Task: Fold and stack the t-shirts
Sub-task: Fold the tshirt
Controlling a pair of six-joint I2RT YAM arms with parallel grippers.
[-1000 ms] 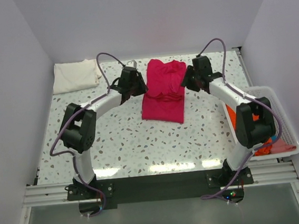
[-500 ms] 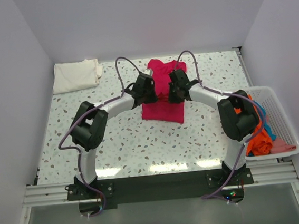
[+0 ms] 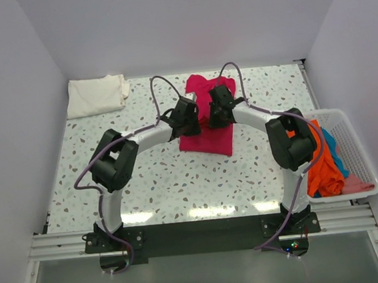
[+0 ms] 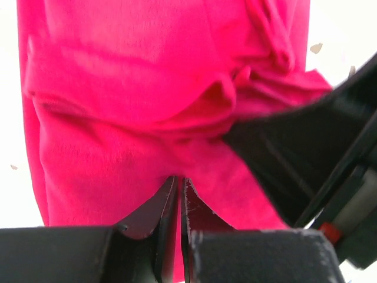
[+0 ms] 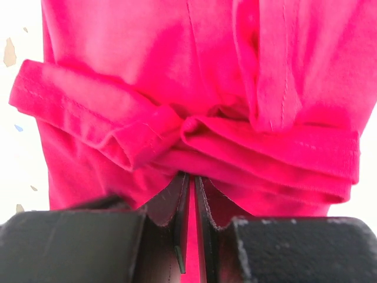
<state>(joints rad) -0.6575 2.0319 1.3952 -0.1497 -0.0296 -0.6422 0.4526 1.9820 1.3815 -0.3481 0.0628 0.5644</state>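
Observation:
The magenta-red t-shirt has a fold (image 4: 40, 82) bunched across its middle and isn't lying smooth yet, so my left gripper will next press and smooth the part of the shirt nearest my base.
A magenta-red t-shirt (image 3: 207, 140) lies partly folded at the table's middle back, bunched into folds across its middle (image 4: 147, 76) (image 5: 147, 59). My left gripper (image 3: 190, 119) (image 4: 178, 178) sits over its left half, its jaws shut and empty. Just to its right, my right gripper (image 3: 214, 112) (image 5: 192, 175) is shut and empty at a rolled fold of the same shirt. The two grippers nearly touch above the shirt. A cream-white t-shirt (image 3: 95, 95) lies folded at the back left corner.
A white mesh basket (image 3: 361, 141) stands at the right edge, holding orange (image 3: 322, 169), blue (image 3: 335, 153) and pink (image 3: 358, 184) t-shirts. The right arm's black wrist (image 4: 306, 159) fills the right side of the left wrist view. White walls enclose the speckled table (image 3: 146, 179).
Both grippers have come in from the shirt's left and right sides to its middle and are shut, empty, over the cloth. The shirt's middle is now bunched under them.

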